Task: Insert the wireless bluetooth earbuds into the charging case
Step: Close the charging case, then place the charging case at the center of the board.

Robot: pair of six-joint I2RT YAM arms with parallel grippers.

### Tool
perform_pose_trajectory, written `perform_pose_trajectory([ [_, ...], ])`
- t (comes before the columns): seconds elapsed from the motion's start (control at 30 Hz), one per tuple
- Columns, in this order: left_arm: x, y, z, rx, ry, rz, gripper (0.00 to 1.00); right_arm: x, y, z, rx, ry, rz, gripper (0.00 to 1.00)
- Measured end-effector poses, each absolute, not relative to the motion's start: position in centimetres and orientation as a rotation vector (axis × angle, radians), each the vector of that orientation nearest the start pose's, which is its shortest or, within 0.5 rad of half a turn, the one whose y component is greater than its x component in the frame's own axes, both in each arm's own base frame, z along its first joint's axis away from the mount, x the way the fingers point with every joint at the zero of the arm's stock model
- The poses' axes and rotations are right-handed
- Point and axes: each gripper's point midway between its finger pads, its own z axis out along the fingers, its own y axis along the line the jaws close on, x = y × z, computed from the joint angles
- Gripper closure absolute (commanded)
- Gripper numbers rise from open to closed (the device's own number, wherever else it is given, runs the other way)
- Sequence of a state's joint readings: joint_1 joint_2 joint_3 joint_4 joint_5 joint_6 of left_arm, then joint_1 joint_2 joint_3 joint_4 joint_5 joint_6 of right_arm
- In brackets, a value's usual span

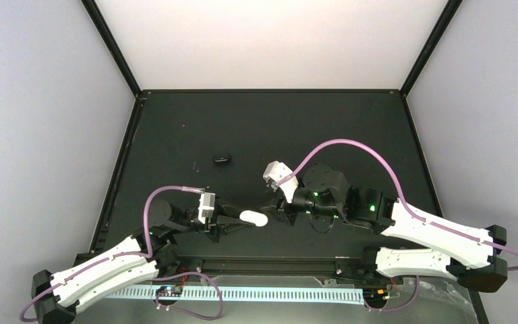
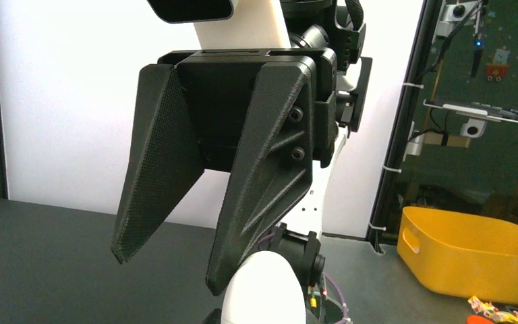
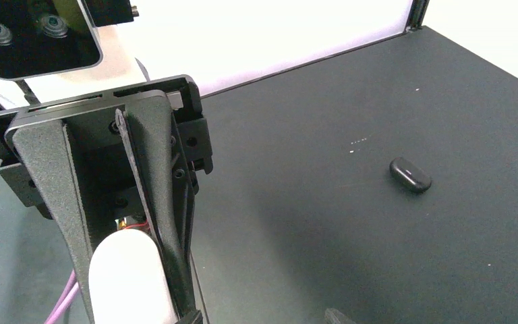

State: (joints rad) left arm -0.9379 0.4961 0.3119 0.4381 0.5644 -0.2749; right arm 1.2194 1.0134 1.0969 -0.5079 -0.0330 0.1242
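Note:
The robot's left gripper will put the white charging case down on the black table (image 1: 264,180) between the glossy black oval and the right gripper. The case now hangs above the table's near middle.
The white, rounded charging case (image 1: 253,218) hangs above the table's near middle, lid closed. My left gripper (image 1: 237,220) is shut on it, and its dark fingers (image 3: 156,202) flank the case (image 3: 125,277) in the right wrist view. My right gripper (image 1: 273,210) faces it from the right, open. Its two black fingers (image 2: 158,182) stand apart with nothing between them, and one tip sits right beside the case's end (image 2: 273,290). A small glossy black oval (image 1: 222,159), perhaps another earbud case, lies alone on the table (image 3: 410,174). No white earbuds show.
The black table (image 1: 351,128) is walled by pale panels and black frame posts (image 1: 111,44). A yellow bin (image 2: 472,256) sits off the table beyond the frame. Purple cables (image 1: 351,145) arc over both arms.

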Motion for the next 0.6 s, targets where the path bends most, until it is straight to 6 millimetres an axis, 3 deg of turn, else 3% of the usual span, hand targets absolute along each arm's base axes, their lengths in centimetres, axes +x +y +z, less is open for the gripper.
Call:
perform_pose_trajectory([
  [0.6, 9.4, -25.4, 32.4, 0.761, 1.208, -1.426, 0.99, 12.8, 31.6, 32.0, -1.046, 1.76, 0.701, 0.53],
])
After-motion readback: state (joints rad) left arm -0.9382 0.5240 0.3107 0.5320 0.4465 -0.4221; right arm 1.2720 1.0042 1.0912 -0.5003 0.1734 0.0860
